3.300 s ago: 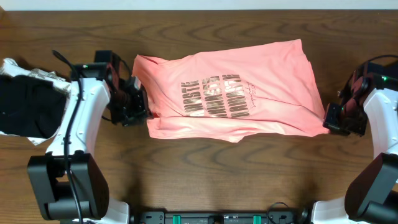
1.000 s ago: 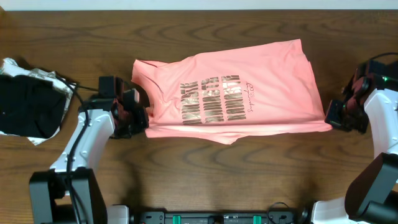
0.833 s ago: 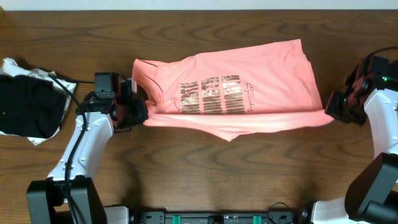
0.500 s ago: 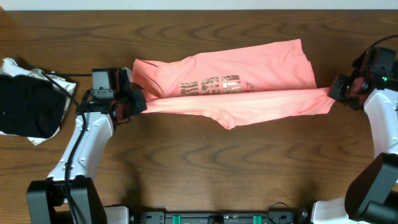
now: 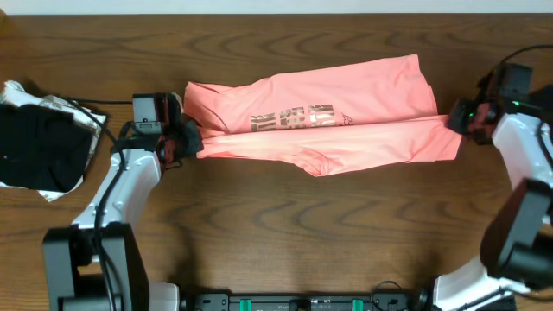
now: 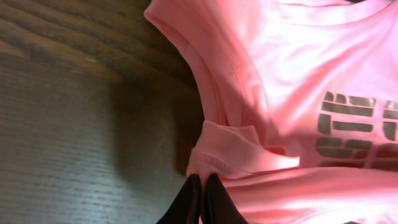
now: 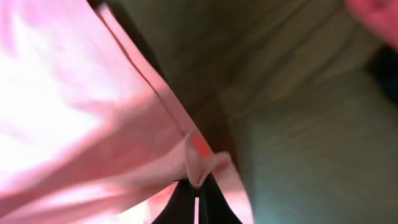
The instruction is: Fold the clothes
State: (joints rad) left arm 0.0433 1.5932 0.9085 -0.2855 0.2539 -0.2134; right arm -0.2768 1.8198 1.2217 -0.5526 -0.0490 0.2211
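I can see the T-shirt's far edge slanting away from me, so next I take the T-shirt's near corner (image 5: 448,155) with my right gripper and draw it toward me before the next fold.
The salmon-pink T-shirt (image 5: 346,95) lies across the middle of the table. Its near edge is folded up over the chest, so only the top of the gold lettering (image 5: 294,117) shows. My left gripper (image 5: 192,141) is shut on the shirt's left corner; in the left wrist view the jaws (image 6: 200,182) pinch a fold of pink fabric (image 6: 242,149) next to the lettering (image 6: 348,118). My right gripper (image 5: 455,121) is shut on the shirt's right corner; in the right wrist view the jaws (image 7: 195,186) pinch a pink fold (image 7: 93,124).
A pile of black and white cloth (image 5: 39,142) lies at the table's left edge. Dark wooden table (image 5: 285,233) lies in front of the shirt, with the arm bases at the front edge.
Both grippers lifted the shirt's near edge and carried it away from the front, folding it over the lettering. The lower half of the print is now covered.
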